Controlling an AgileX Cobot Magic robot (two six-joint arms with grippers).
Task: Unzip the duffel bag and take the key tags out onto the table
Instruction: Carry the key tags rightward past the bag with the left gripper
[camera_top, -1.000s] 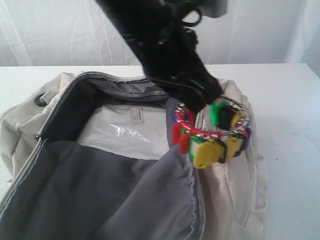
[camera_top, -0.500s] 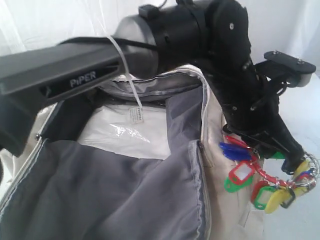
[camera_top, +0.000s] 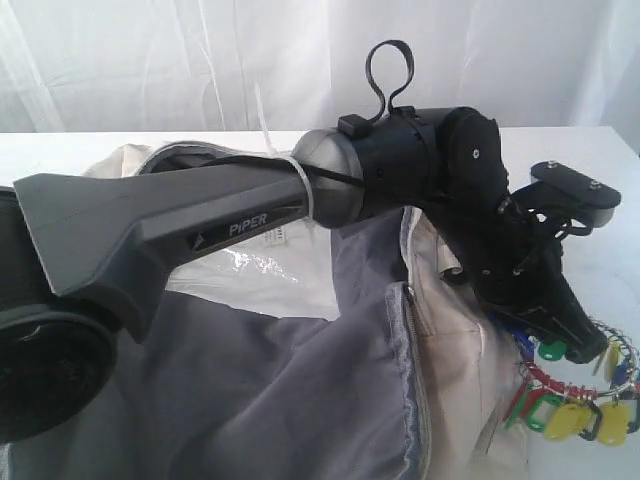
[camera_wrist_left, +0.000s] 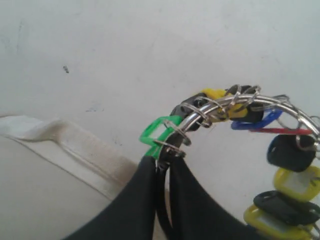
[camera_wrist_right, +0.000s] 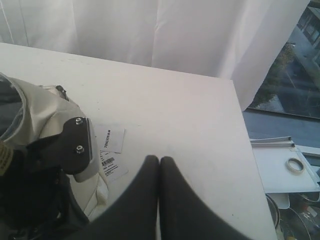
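Next, my left gripper lets go of the key tags on the bare white table (camera_top: 583, 411) (camera_wrist_left: 182, 127) beside the duffel bag's webbing edge.
The cream duffel bag (camera_top: 450, 340) lies unzipped on the table (camera_top: 600, 200), its dark grey lining (camera_top: 250, 390) laid open. My left arm reaches across the bag to its right side. There my left gripper (camera_top: 585, 350) (camera_wrist_left: 162, 159) is shut on the metal ring of the key tags (camera_top: 570, 412) (camera_wrist_left: 240, 107). The coloured tags hang below the fingers over the white table (camera_wrist_left: 125, 60), just beyond the bag's webbing edge (camera_wrist_left: 75, 155). My right gripper (camera_wrist_right: 159, 159) is shut on nothing, above the table (camera_wrist_right: 175, 110) beside the bag (camera_wrist_right: 45, 105); it is out of the exterior view.
White paper barcode tags (camera_wrist_right: 111, 139) lie on the table by the bag's end. A clear plastic sheet (camera_top: 260, 275) lies inside the bag. The table's edge (camera_wrist_right: 245, 135) runs close to my right gripper, with a window and a shelf holding a tape roll (camera_wrist_right: 295, 165) beyond.
My left arm has swung right and down, carrying the key tags from above the bag's opening to beyond its right side. My right gripper stays shut.
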